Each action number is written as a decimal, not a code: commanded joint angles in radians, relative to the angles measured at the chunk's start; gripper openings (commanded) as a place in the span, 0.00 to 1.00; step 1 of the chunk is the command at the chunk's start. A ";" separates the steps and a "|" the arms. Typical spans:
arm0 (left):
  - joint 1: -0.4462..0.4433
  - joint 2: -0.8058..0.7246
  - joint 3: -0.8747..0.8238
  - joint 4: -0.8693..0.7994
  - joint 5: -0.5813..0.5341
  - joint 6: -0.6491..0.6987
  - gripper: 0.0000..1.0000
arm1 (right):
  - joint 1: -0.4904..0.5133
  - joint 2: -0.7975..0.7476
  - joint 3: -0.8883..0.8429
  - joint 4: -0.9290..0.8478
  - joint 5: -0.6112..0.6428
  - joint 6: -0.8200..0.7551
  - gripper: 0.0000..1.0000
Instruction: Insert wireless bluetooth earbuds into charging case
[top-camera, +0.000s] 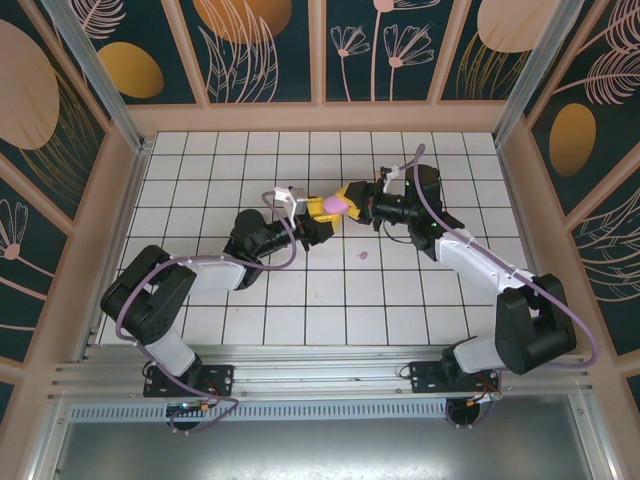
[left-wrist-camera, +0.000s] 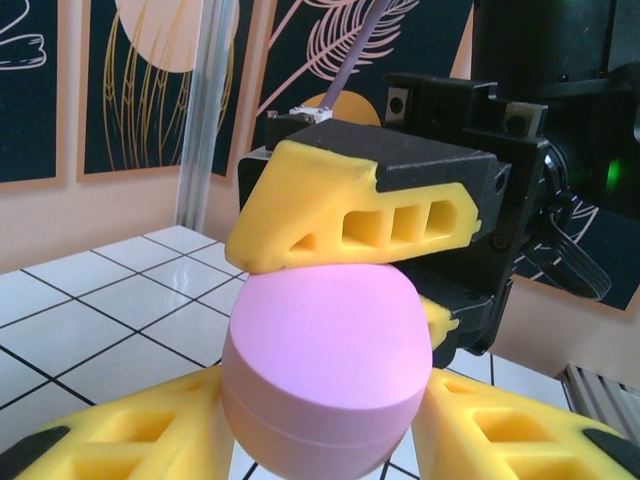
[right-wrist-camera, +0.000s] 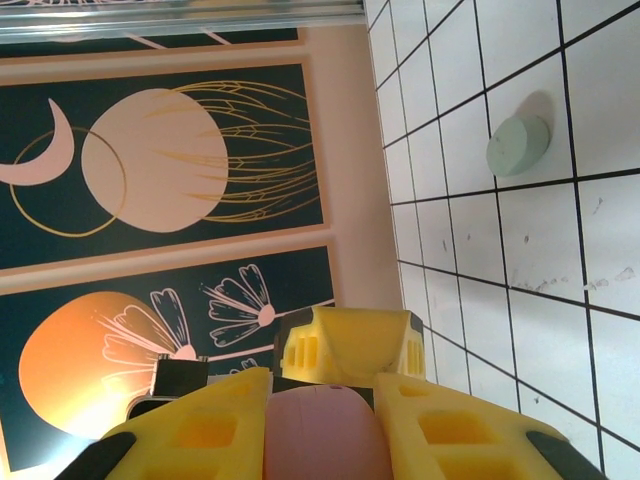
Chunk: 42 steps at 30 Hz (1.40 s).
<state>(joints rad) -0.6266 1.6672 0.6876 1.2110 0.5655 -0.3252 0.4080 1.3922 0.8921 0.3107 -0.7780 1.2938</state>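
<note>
Next, I regrip the charging case's base (left-wrist-camera: 322, 452) with my left gripper, because my right gripper's finger covers the case's closed lid. Then my right gripper needs to back off and open the lid.
A pink charging case (top-camera: 337, 205) is held above the middle of the tiled floor between both grippers. My left gripper (top-camera: 322, 209) is around it from the left, not yet closed on it; in the left wrist view the closed case (left-wrist-camera: 325, 360) sits between my yellow fingers (left-wrist-camera: 110, 435), with the right gripper's finger pressing its top. My right gripper (top-camera: 353, 199) is shut on it from the right; the case (right-wrist-camera: 322, 440) shows between its fingers (right-wrist-camera: 455, 430). One tiny purple-pink earbud (top-camera: 362, 256) lies on a tile just in front of the grippers.
A pale mint-green rounded piece (right-wrist-camera: 518, 146) lies on a tile in the right wrist view. Peach walls with dark flower panels (top-camera: 265, 50) enclose the white tiled floor (top-camera: 200, 180). Both arms reach toward the centre from the near edge.
</note>
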 joint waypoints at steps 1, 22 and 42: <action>0.001 -0.007 0.019 -0.019 0.022 0.045 0.47 | 0.012 -0.015 0.026 0.033 -0.004 0.014 0.04; 0.000 -0.026 0.018 0.030 0.027 0.003 0.48 | 0.034 -0.003 0.027 0.039 -0.011 0.018 0.05; 0.001 -0.092 -0.037 0.030 -0.022 0.040 0.58 | 0.037 -0.022 0.031 -0.007 -0.011 -0.013 0.05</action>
<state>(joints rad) -0.6266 1.6039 0.6533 1.1988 0.5388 -0.2897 0.4343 1.3922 0.9199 0.2966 -0.7792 1.2926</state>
